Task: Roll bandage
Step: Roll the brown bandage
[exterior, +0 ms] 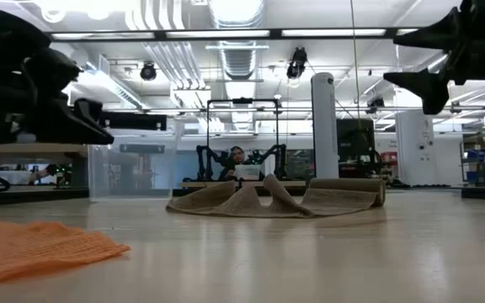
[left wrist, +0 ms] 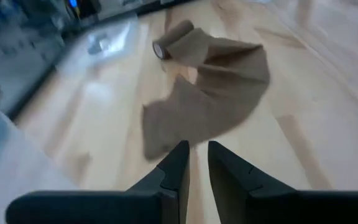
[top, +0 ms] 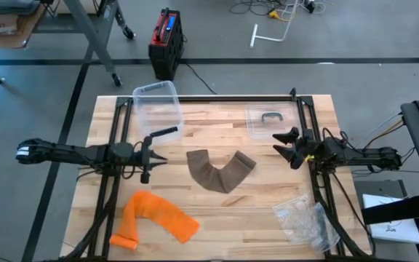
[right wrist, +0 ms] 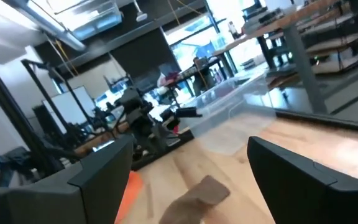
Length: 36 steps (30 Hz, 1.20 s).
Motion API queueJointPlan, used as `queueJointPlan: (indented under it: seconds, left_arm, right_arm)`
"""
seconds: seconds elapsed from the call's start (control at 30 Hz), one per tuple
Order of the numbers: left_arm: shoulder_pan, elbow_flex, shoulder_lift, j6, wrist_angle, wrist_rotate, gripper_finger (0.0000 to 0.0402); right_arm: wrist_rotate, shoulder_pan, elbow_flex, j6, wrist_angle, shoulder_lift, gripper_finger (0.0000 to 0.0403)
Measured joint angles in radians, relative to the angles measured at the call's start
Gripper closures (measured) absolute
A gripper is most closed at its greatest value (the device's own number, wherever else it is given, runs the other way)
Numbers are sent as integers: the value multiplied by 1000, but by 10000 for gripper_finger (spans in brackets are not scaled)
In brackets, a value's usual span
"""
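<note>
The robot's right gripper should next go to the brown bandage's small rolled end [top: 249,161], on the side facing the clear lid, and close there.
A brown bandage [top: 220,171] lies mostly unrolled in a curve on the middle of the wooden table, with a small rolled end [top: 247,161] at its right. It also shows in the left wrist view [left wrist: 213,93] and the low view [exterior: 276,200]. My left gripper [top: 155,154] hovers left of the bandage, fingers part open and empty, also in its wrist view [left wrist: 197,155]. My right gripper [top: 286,144] hovers right of the rolled end, open and empty; it also shows in its wrist view [right wrist: 191,165] and in the low view [exterior: 432,59].
An orange bandage [top: 155,218] lies at the near left. A clear plastic container [top: 157,108] stands at the far left, its lid [top: 271,120] at the far right. A crumpled clear bag [top: 304,218] lies at the near right. Bare wood surrounds the brown bandage.
</note>
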Motion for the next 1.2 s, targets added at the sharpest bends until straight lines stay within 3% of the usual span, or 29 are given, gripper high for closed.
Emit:
queueJointPlan:
  seconds: [0.13,0.33,0.5,0.6,0.7,0.77,0.93,1.03,1.2]
  left_arm:
    - [0,0,0,53,27,-8,351]
    - [0,0,0,8,57,-65,351]
    - [-2,0,0,-547,181,57,351]
    - [-1,0,0,-773,253,27,351]
    - [-1,1,7,-784,289,-35,351]
    - [-3,1,16,-776,341,11,351]
    - [-33,4,82,-717,647,138,351]
    - [-59,35,131,-637,724,130,351]
    - [-72,136,239,-560,667,77,351]
  right_arm:
    - [30,0,0,8,-2,0,98]
    - [201,0,0,29,-31,0,105]
    - [212,1,0,21,-1,3,102]
    - [176,8,2,21,32,49,101]
    - [175,20,2,21,84,138,107]
    - [178,23,24,22,86,221,111]
    - [161,34,148,12,72,484,112]
    - [153,49,247,14,-22,649,105]
    - [151,51,440,59,-326,853,86]
